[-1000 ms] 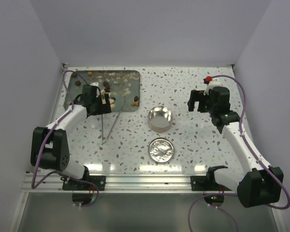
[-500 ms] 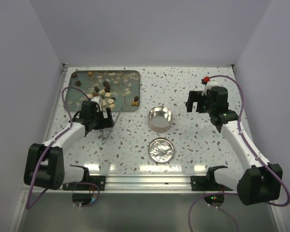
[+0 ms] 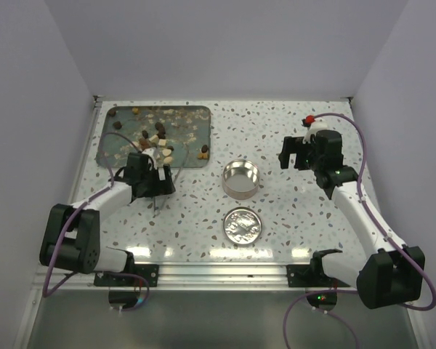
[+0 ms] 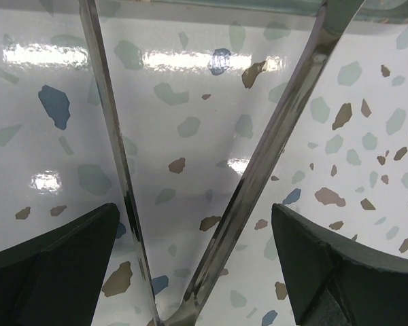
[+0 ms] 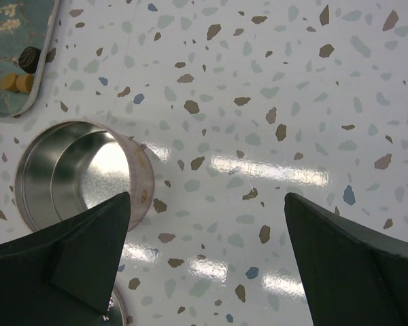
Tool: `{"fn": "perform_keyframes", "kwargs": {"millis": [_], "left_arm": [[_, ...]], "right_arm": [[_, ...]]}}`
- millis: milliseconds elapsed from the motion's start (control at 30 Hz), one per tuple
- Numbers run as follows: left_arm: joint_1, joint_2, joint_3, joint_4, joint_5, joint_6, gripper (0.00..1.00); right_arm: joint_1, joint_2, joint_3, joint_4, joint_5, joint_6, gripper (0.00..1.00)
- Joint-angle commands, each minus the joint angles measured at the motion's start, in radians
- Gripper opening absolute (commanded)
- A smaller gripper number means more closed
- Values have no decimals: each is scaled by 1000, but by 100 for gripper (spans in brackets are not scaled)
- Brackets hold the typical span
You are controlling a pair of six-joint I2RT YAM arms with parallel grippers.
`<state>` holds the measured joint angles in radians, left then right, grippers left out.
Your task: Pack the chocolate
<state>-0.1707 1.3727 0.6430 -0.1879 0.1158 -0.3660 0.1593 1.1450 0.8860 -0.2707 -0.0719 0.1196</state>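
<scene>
I need to grip both of the tongs' widely spread arms farther from the joint (image 4: 257, 175) and squeeze them together, because my left gripper sits near that joint.
The chocolate (image 3: 160, 138), small dark brown and pale cream lumps, lies scattered on the dark tray (image 3: 123, 147) at the back left. Metal tongs (image 3: 155, 206) lie on the table just in front of the tray. My left gripper (image 3: 160, 187) is low over them. In the left wrist view the open left gripper (image 4: 197, 272) straddles both arms of the tongs (image 4: 272, 142) near their joint. The open round tin (image 3: 241, 179) stands at the centre. My right gripper (image 3: 291, 154) hovers open and empty to its right; in the right wrist view (image 5: 207, 258) the tin (image 5: 75, 170) is at the left.
The tin's lid (image 3: 243, 225) lies flat in front of the tin. The tray's corner (image 5: 7, 41) with three lumps (image 5: 24, 68) shows in the right wrist view. White walls close in the table on three sides.
My left gripper has moved from over the tray towards the near side and down onto the tongs. The right arm has barely moved.
</scene>
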Motion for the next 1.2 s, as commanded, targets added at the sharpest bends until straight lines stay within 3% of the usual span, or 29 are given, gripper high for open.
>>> {"fn": "perform_keyframes", "kwargs": {"millis": [0, 300, 500, 867, 967, 1000, 1100, 1167], "left_arm": [[-10, 26, 10, 30, -13, 13, 100], [-35, 121, 79, -34, -113, 29, 97], [-52, 166, 95, -70, -157, 25, 82], [-105, 132, 80, -124, -234, -11, 89], [-108, 147, 83, -111, -235, -10, 81], [-108, 154, 87, -107, -240, -4, 73], [-110, 152, 115, -123, -255, 16, 62], [-110, 138, 145, -139, -258, 30, 60]], "right_arm": [[8, -2, 33, 18, -14, 0, 99], [6, -2, 31, 14, -12, -6, 98], [6, -7, 28, 18, -17, -11, 98], [6, -1, 21, 24, -22, -8, 98], [6, 2, 22, 24, -22, -8, 98], [6, 4, 22, 24, -23, -8, 98], [6, 4, 22, 22, -23, -8, 98], [6, 1, 22, 22, -23, -8, 98]]}}
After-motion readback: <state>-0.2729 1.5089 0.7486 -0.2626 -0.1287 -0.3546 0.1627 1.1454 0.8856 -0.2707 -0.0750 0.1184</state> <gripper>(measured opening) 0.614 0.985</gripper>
